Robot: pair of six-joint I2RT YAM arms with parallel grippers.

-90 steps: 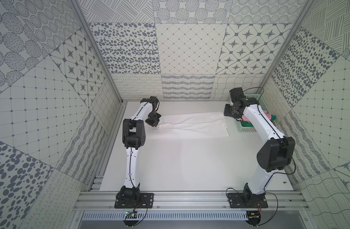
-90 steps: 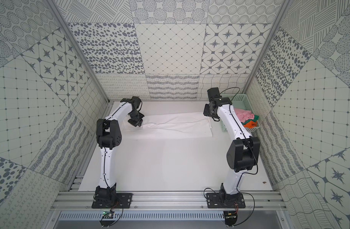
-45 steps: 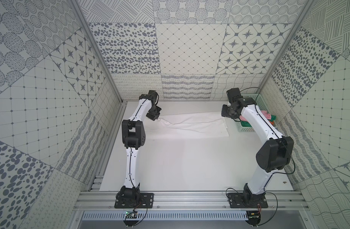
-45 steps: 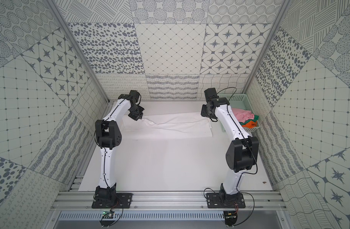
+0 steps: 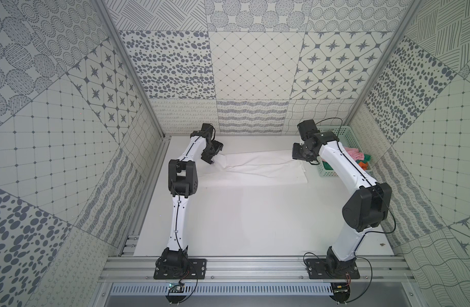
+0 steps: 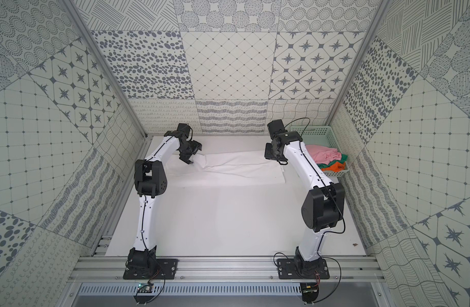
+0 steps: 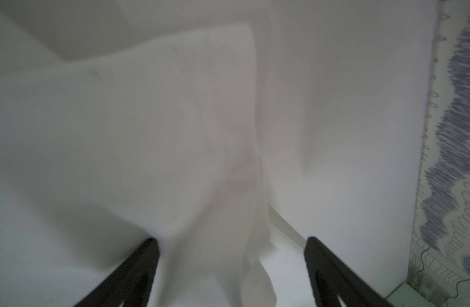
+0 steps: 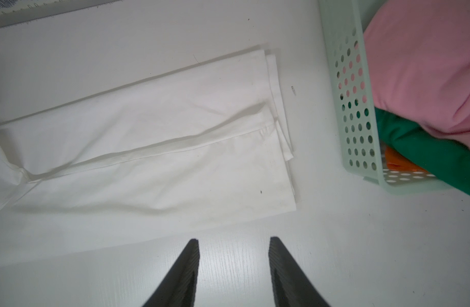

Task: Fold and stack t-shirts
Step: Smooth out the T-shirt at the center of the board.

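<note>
Next, I move my right gripper to the top layer of the white t-shirt and close it just in front of the middle of its long hem (image 5: 266, 167) (image 8: 159, 161).
A white t-shirt (image 5: 260, 167) (image 6: 242, 170) lies as a long folded band across the back of the table. Its left end rises in a loose fold under my left gripper (image 5: 211, 158) (image 6: 189, 159). In the left wrist view that gripper (image 7: 231, 240) is open wide, and the blurred white cloth (image 7: 148, 119) hangs between the fingers without being pinched. My right gripper (image 8: 232, 239) is open above bare table, just off the shirt's right end (image 8: 255, 159), with nothing in it. Pink (image 8: 420, 66), green (image 8: 428, 151) and orange (image 8: 396, 162) t-shirts lie crumpled in the basket.
The mint-green perforated basket (image 5: 332, 174) (image 6: 335, 174) (image 8: 343, 79) stands at the back right, close to the right arm. The patterned back wall is just behind both grippers. The white table (image 5: 255, 218) stretches toward the front rail.
My left gripper, shut on the shirt's left end a second ago, lifted it toward the back wall and has now opened, letting the cloth go. The right gripper shifted slightly to the left.
</note>
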